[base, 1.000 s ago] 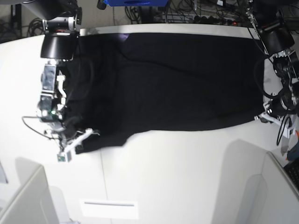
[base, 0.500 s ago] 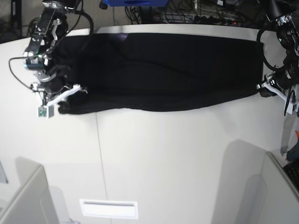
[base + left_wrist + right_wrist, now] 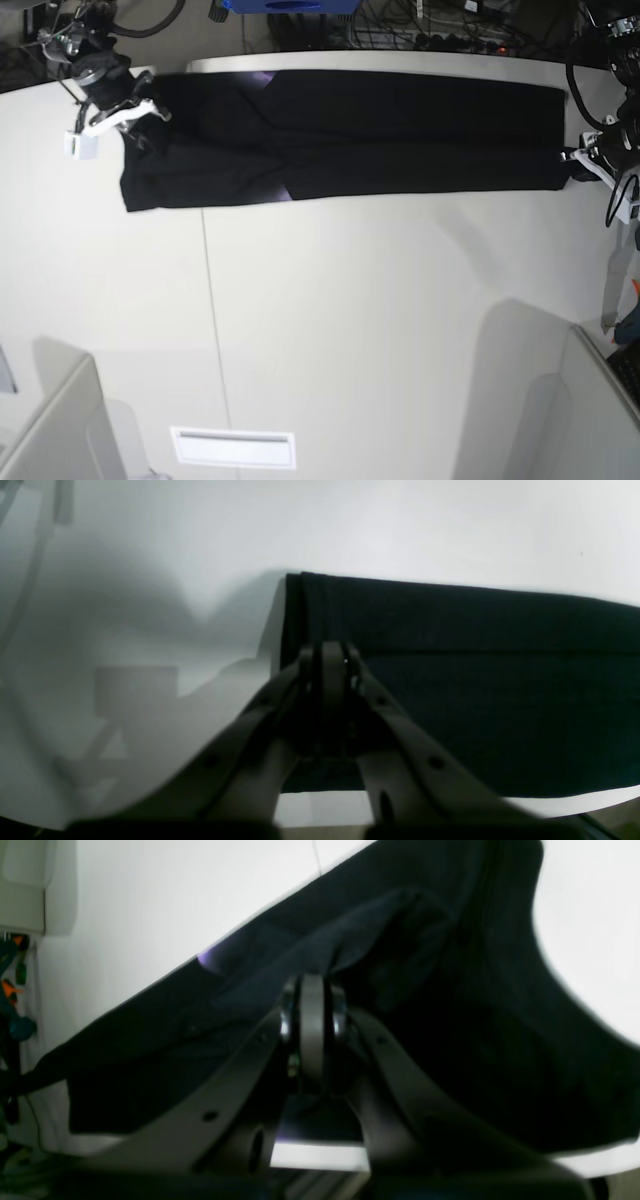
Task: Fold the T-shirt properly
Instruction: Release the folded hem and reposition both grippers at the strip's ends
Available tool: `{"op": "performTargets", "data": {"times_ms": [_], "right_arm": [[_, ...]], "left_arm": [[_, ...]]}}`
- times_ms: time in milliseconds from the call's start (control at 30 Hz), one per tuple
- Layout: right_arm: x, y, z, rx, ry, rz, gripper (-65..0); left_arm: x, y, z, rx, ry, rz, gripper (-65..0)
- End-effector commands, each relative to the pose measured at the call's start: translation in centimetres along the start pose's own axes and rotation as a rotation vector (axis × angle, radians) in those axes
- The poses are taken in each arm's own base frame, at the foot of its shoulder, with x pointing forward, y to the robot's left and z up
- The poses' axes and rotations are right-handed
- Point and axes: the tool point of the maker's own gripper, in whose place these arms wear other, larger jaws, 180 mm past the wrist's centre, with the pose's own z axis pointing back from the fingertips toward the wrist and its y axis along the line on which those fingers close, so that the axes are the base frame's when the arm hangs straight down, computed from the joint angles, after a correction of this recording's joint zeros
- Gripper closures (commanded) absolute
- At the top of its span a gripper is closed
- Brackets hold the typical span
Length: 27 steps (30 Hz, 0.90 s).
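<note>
The T-shirt is close to the robot and the left gripper is at its end, so the robot should grip further in and move the T-shirt (image 3: 538, 124) farther away before folding it further.
The black T-shirt (image 3: 380, 135) lies as a long folded band across the part of the white table (image 3: 380, 330) close to the robot, plain side up. A small purple patch (image 3: 262, 78) shows at its edge nearest the robot. My right gripper (image 3: 150, 110), at the band's left end in the base view, is shut on a bunched fold of the T-shirt (image 3: 450, 1015); in the right wrist view the gripper (image 3: 312, 990) pinches the cloth. My left gripper (image 3: 578, 165), at the band's right end, is shut on the T-shirt's corner edge (image 3: 475, 690); in the left wrist view the gripper (image 3: 330, 655) is closed.
Cables and a blue object (image 3: 290, 5) lie beyond the table's edge on the robot's side. Grey partitions stand at the far left (image 3: 50, 430) and far right (image 3: 590, 410). A white slot plate (image 3: 233, 447) sits at the far edge.
Both grippers have carried the T-shirt's far edge toward the robot's side of the table. The cloth has gone from a wide spread to a narrow folded band.
</note>
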Motion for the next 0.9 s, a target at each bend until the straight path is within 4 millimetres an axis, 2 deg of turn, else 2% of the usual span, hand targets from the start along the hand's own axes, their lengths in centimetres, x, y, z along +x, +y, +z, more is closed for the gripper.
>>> {"op": "performTargets", "data": {"times_ms": [0,133,333,567,667,767,867], "right_arm": [[0.5,0.4,0.5,0.014,-0.025,0.012,0.0],[-1.1,-0.5,1.2,-0.014,0.015,0.0,0.0],[-1.0,-1.5,1.3,-0.057,0.018,0.029,0.0],[-1.3,-1.4,1.2,-0.056,0.032,0.034,0.0],[-1.6,-1.6,1.3,-0.065,0.041,0.035,0.0],[-2.9,-2.5,1.2,-0.084,0.074,0.009,0.0],[-3.2,-2.8,1.2,-0.091,0.084,0.003,0.0]], "left_arm": [[0.7,0.3,0.7,0.011,-0.022,-0.029,0.0],[0.5,0.4,0.7,0.014,-0.016,-0.03,0.0],[0.8,2.0,1.1,0.094,-0.003,-0.067,0.0],[0.9,2.1,1.1,0.101,-0.003,-0.071,0.0],[0.0,1.1,0.2,0.082,0.037,-0.101,0.0],[-1.0,-0.1,-0.7,0.054,0.078,-0.134,0.0],[-1.4,-0.6,-1.1,0.042,0.092,-0.143,0.0]]}}
